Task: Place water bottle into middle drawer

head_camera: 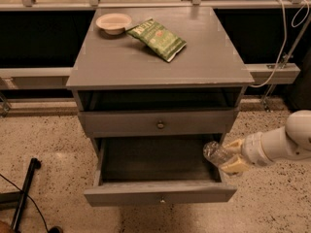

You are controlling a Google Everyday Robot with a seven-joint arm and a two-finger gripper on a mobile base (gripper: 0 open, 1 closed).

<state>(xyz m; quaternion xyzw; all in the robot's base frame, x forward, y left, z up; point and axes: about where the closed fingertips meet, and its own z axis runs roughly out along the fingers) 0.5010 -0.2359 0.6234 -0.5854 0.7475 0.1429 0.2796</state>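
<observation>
Next, my gripper releases the water bottle on the middle drawer's dark bottom (179,166), between that drawer's knob and the side nearest my arm.
The water bottle (216,154) is a small clear crinkled bottle held sideways in my gripper (234,156). The gripper's yellowish fingers (233,166) are shut on the bottle's right end. It hangs at the right rim of the middle drawer (160,193), which is pulled out with a dark interior and a small knob at front centre. The bottle's left end pokes over the drawer's right inner corner. My white arm reaches in from the right edge.
The upper grey drawer (159,123) with a round metal knob is shut. On the cabinet top (121,57) lie a green snack bag (157,38) and a small pale bowl (113,22). A black pole (25,191) stands on the speckled floor at left. Cables hang at back right.
</observation>
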